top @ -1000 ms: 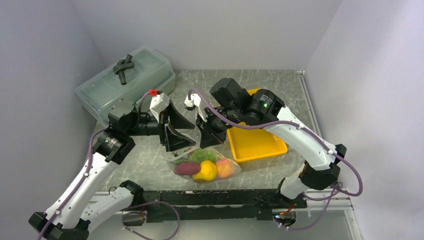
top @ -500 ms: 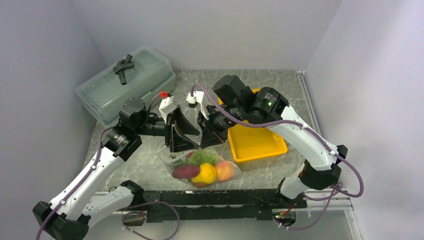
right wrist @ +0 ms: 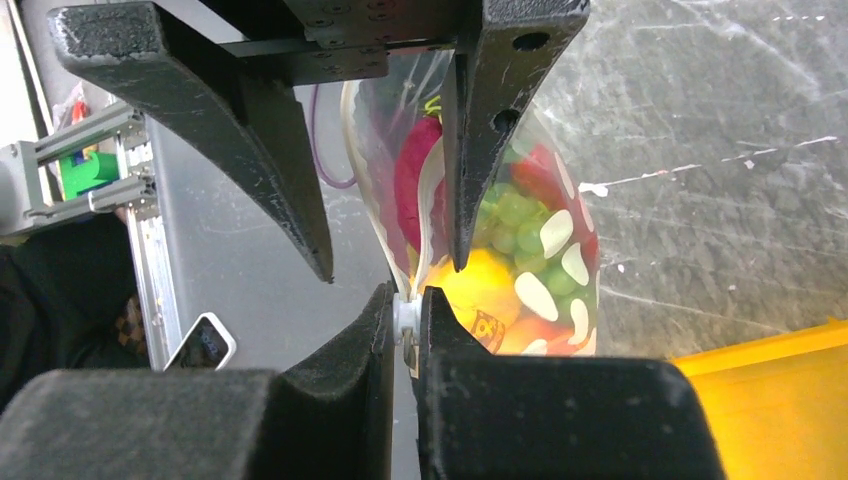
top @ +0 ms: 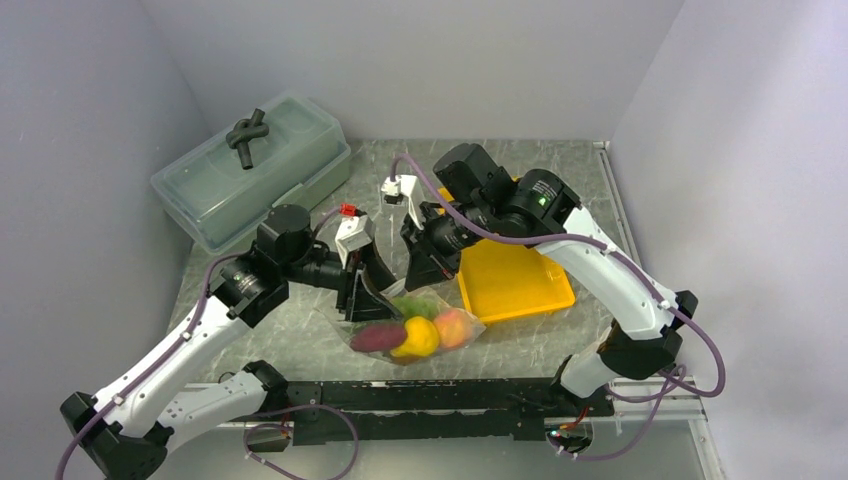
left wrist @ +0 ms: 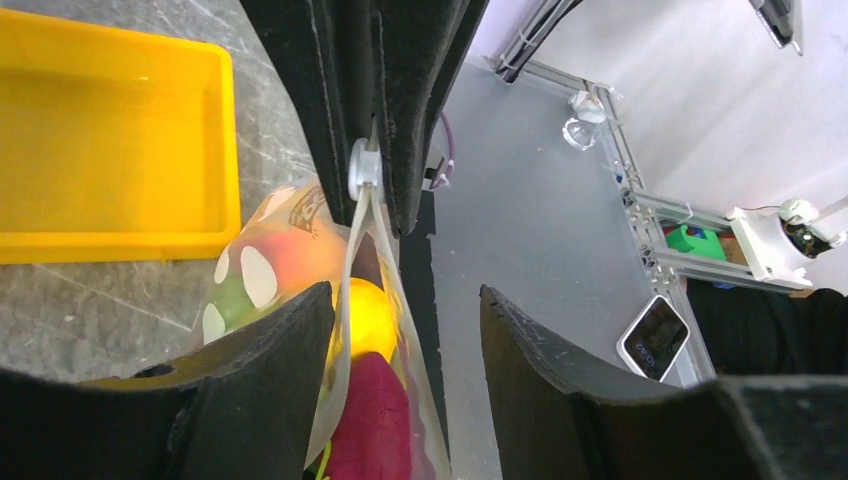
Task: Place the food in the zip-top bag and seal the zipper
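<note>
My left gripper will hold the edge of the bag's opening while my right gripper, which clamps the zipper's slider, takes the zipper strip's tail end (right wrist: pixel 410 353) past the slider.
The zip-top bag (top: pixel 415 325) lies near the table's front edge. Inside it are a dark purple piece (top: pixel 374 337), a yellow fruit (top: pixel 418 338), a peach (top: pixel 452 327) and green grapes (top: pixel 412 305). My right gripper (right wrist: pixel 405 300) is shut on the zipper's white slider (left wrist: pixel 364 170) at the bag's mouth, and it also shows in the top view (top: pixel 425 272). My left gripper (left wrist: pixel 405 293) is open and straddles the mouth edge just below the slider. The zipper strip (left wrist: pixel 350 262) rests against its left finger (left wrist: pixel 250 400). The left gripper also shows in the top view (top: pixel 365 300).
A yellow tray (top: pixel 515 285) sits right of the bag, under the right arm. A large translucent lidded box (top: pixel 250 165) with a black object (top: pixel 248 132) on it stands at the back left. A black rail (top: pixel 430 395) runs along the front edge.
My left arm has swung right and down, so its open gripper now sits over the bag's mouth. My right gripper has shifted slightly right, still holding the slider. The bag has moved a little with it.
</note>
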Action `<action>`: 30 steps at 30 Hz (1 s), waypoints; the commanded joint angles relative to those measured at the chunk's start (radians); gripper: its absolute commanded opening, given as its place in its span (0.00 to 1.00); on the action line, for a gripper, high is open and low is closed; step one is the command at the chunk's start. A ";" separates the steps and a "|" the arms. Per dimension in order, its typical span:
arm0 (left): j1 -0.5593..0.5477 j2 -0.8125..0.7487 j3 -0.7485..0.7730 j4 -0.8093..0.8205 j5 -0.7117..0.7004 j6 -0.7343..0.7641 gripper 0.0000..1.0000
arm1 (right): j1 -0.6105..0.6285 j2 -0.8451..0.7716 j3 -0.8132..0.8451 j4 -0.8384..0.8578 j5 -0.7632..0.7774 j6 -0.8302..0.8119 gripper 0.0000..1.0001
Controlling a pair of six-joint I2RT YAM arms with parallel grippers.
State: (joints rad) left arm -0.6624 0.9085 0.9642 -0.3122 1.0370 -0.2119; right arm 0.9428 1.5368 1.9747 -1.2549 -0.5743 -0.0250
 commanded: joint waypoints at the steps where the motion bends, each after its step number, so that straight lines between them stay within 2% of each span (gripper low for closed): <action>1: -0.017 0.009 0.045 -0.065 -0.046 0.064 0.58 | -0.008 -0.071 -0.014 0.076 -0.041 0.020 0.00; 3: -0.018 0.017 0.055 -0.081 -0.060 0.073 0.50 | -0.009 -0.080 -0.029 0.083 -0.048 0.022 0.00; 8: -0.018 0.023 0.069 -0.095 -0.078 0.081 0.24 | -0.009 -0.104 -0.063 0.087 -0.071 0.013 0.00; 9: -0.018 0.021 0.069 -0.094 -0.076 0.081 0.15 | -0.009 -0.110 -0.074 0.093 -0.074 0.011 0.00; 10: -0.017 0.019 0.068 -0.098 -0.078 0.082 0.02 | -0.009 -0.118 -0.086 0.095 -0.075 0.011 0.00; 15: -0.017 0.000 0.064 -0.095 -0.053 0.086 0.00 | -0.009 -0.157 -0.138 0.126 -0.093 -0.002 0.01; 18: -0.017 -0.012 0.062 -0.095 -0.049 0.089 0.00 | -0.009 -0.175 -0.155 0.137 -0.089 -0.012 0.07; 19: -0.018 -0.014 0.064 -0.096 -0.042 0.090 0.00 | -0.009 -0.182 -0.163 0.144 -0.085 -0.017 0.10; 23: -0.018 -0.022 0.066 -0.093 -0.020 0.091 0.00 | -0.009 -0.239 -0.231 0.219 -0.058 -0.031 0.34; 30: -0.018 -0.032 0.065 -0.079 0.004 0.081 0.00 | -0.009 -0.366 -0.388 0.365 -0.059 -0.085 0.57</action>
State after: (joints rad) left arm -0.6804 0.9043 0.9974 -0.4328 0.9817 -0.1429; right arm 0.9363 1.2396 1.6451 -1.0264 -0.6289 -0.0658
